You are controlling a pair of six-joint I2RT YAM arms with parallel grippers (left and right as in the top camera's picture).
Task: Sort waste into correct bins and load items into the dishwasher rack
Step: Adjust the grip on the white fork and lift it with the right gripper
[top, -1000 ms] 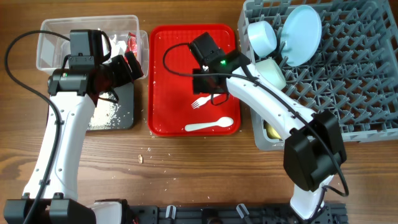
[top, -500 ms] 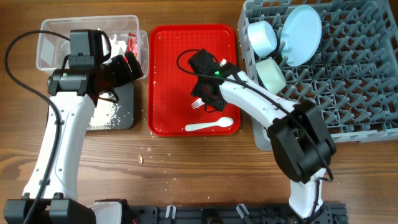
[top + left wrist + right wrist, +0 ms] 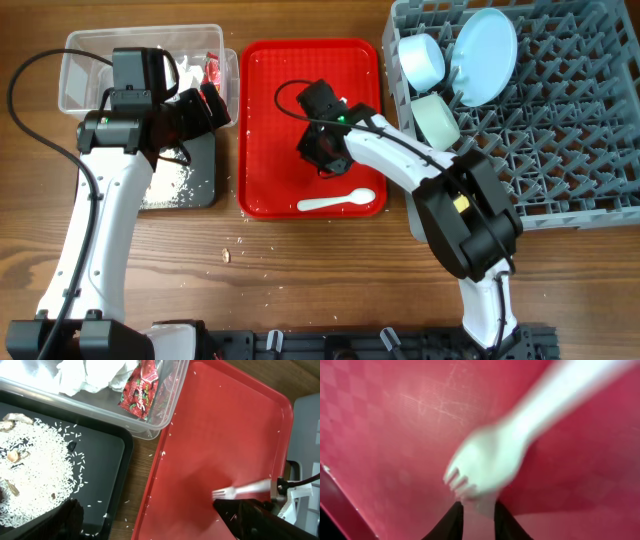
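Observation:
My right fingers meet only the white fork's tines, so next I open, shift toward the fork's neck and close around its head (image 3: pixel 490 457) before lifting.
My right gripper (image 3: pixel 322 158) is low on the red tray (image 3: pixel 270 120), its fingers (image 3: pixel 477 510) shut around the head of the white fork (image 3: pixel 487 457). The fork also shows in the left wrist view (image 3: pixel 240 491). The white spoon (image 3: pixel 335 203) lies at the tray's front. My left gripper (image 3: pixel 205 105) hangs open and empty (image 3: pixel 144 506) over the edge between the clear tub (image 3: pixel 85 60) and the black tray (image 3: pixel 195 170). The red wrapper (image 3: pixel 140 390) and white tissue (image 3: pixel 90 375) lie in the tub. Food scraps (image 3: pixel 35 465) lie on the black tray.
The grey rack (image 3: pixel 560 120) at the right holds the pale blue plate (image 3: pixel 487 45) and two bowls (image 3: pixel 422 58) (image 3: pixel 437 118). The yellow cup is mostly hidden. Loose crumbs (image 3: pixel 226 255) lie on the wood in front of the trays.
My right gripper has swung left and down over the fork and now covers it in the overhead view. The left arm has not moved.

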